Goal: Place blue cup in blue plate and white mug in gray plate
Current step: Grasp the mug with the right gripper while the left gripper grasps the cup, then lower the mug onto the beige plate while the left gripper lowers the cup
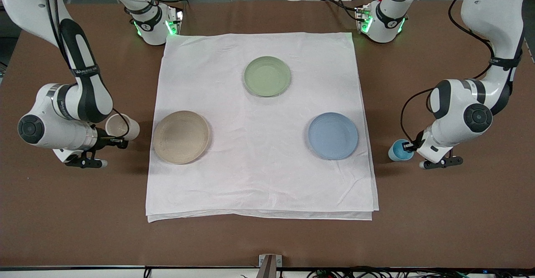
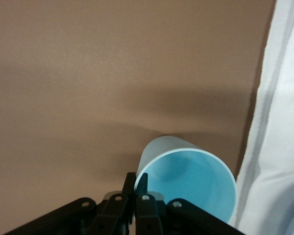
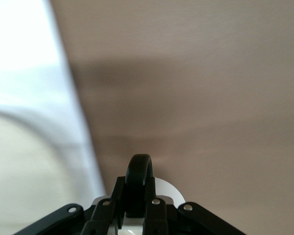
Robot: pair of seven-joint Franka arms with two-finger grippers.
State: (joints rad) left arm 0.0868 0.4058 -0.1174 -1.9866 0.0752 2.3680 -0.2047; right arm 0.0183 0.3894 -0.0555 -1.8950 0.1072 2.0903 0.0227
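Note:
Next, I let go of the blue cup, now over the brown table off the cloth, with my left gripper in the blue plate, just off its middle (image 1: pixel 342 134) toward the closest edge of the cloth.
My left gripper (image 1: pixel 407 146) is shut on the rim of the blue cup (image 1: pixel 399 151), one finger inside and one outside, over the brown table just off the cloth at the left arm's end. In the left wrist view the cup (image 2: pixel 191 181) shows its bright blue inside at my gripper (image 2: pixel 136 178). The blue plate (image 1: pixel 333 136) lies on the cloth beside it. My right gripper (image 1: pixel 119 141) is shut on the dark handle (image 3: pixel 138 171) of the white mug (image 1: pixel 121 126), tilted over the brown table at the right arm's end. The beige plate (image 1: pixel 181 136) lies on the cloth beside it.
A white cloth (image 1: pixel 259 177) covers the middle of the brown table (image 1: pixel 267 240). A sage-green plate (image 1: pixel 267 76) lies on the cloth, farther from the front camera than the other two plates. The cloth's edge shows in both wrist views (image 2: pixel 279 137) (image 3: pixel 39 88).

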